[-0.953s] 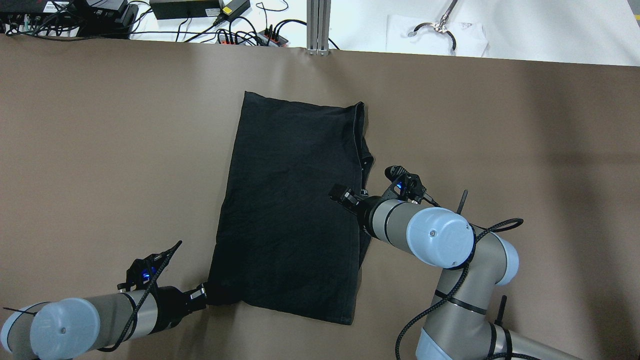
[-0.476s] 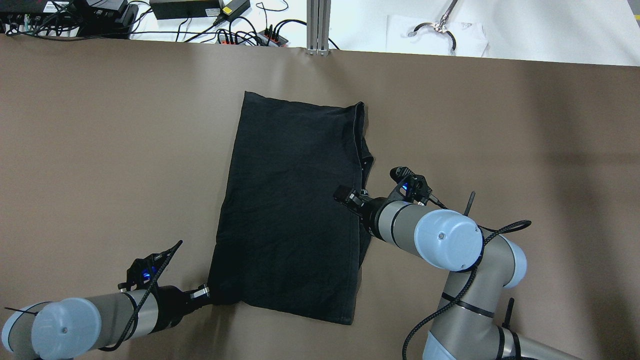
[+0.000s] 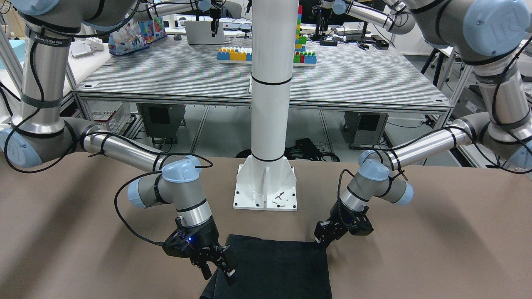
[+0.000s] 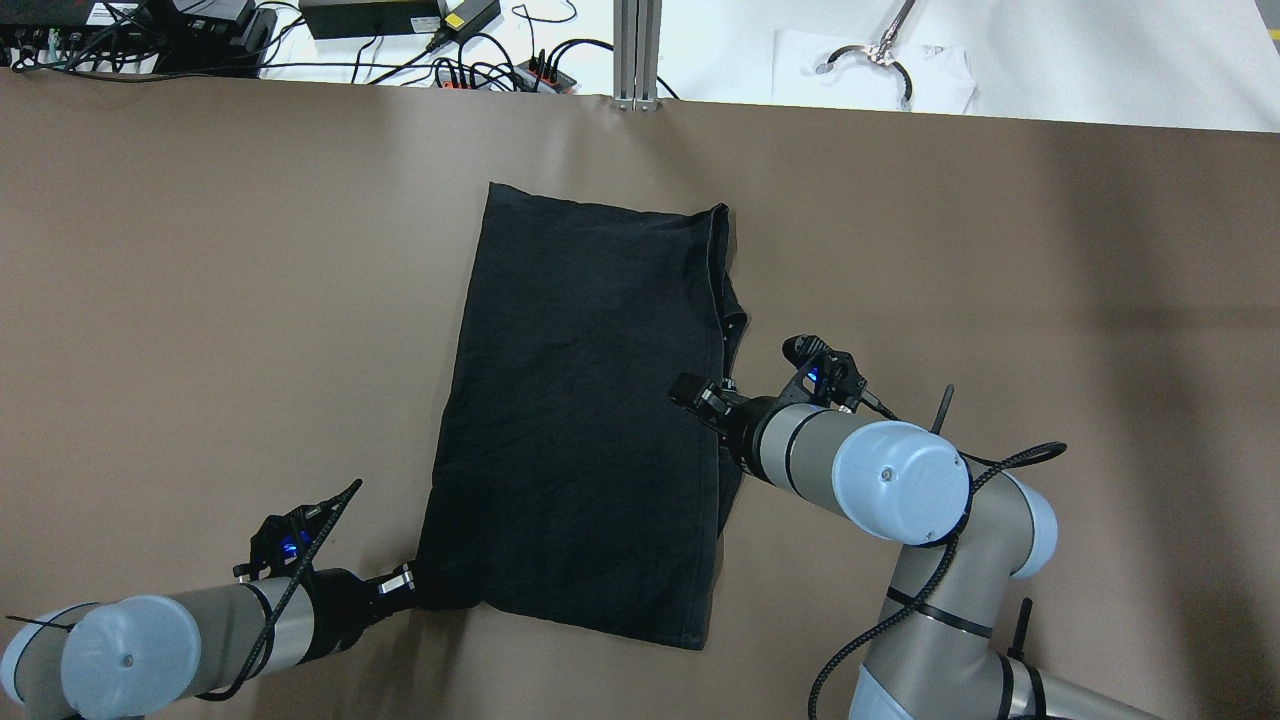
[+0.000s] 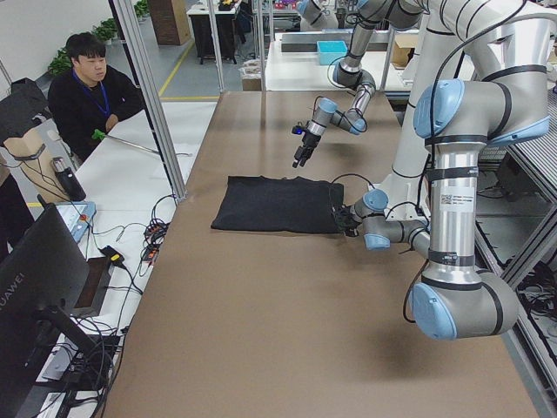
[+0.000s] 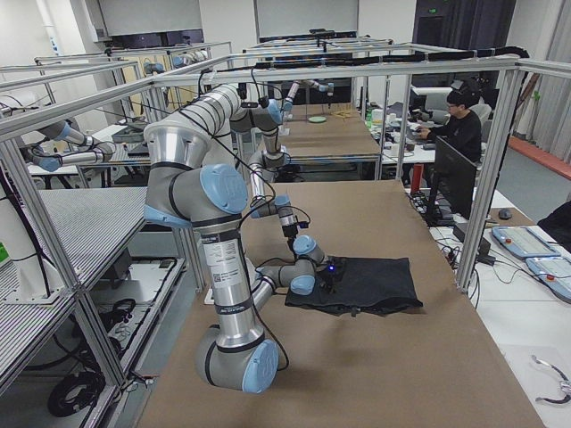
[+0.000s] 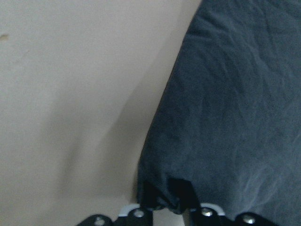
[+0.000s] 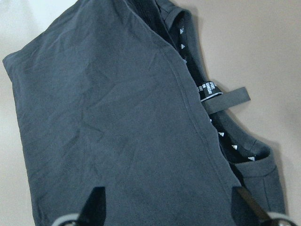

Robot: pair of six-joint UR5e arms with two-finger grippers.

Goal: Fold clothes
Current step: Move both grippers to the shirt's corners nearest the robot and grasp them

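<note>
Next, my right gripper shuts on the black garment's collar-side edge (image 3: 222,265), between the collar opening and the corner closest to the white pillar base.
The clothes (image 4: 580,420) are one black garment lying flat on the brown table, its collar opening and white-printed neck label (image 8: 209,89) along the right edge. My left gripper (image 4: 415,585) rests low at the garment's near left corner, shut on the fabric (image 7: 235,117), which bunches between its fingers (image 7: 141,214). Over the garment's right edge, about midway along it, my right gripper (image 4: 690,392) hovers open. Its fingers (image 8: 96,202) are spread wide above the cloth (image 8: 117,132) with nothing between them. In the front-facing view the right gripper (image 3: 218,275) is at the left and the left gripper (image 3: 320,241) at the right.
The white pillar base (image 3: 266,187) stands behind the garment on the robot's side. Cables and power bricks (image 4: 400,30), a metal post (image 4: 636,50) and a white sheet with a tool (image 4: 870,60) line the far edge. A person (image 5: 87,87) sits beyond that edge.
My right arm has drawn back slightly to the right and towards the robot, its gripper still open over the garment's right edge. The left gripper and garment have not moved.
</note>
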